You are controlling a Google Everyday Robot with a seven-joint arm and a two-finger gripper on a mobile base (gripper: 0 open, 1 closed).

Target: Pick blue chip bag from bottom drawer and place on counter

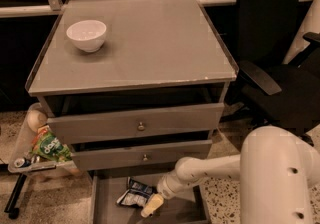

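Observation:
Next, my gripper closes on the blue chip bag's near end (146,199), which is the end closest to the white arm, inside the open bottom drawer.
The blue chip bag (134,193) lies crumpled on the floor of the open bottom drawer (107,203), near its middle. My gripper (151,206) reaches down into the drawer from the right, at the end of the white arm (210,170). It sits right beside the bag's right edge, low over the drawer floor. The counter (150,43) is the wide grey top of the cabinet above, far over the gripper.
A white bowl (86,34) stands on the counter's back left. Two knobbed drawers (141,126) overhang the bottom drawer. A green snack bag (49,149) lies on a side tray at the left. A black office chair (275,53) stands at the right.

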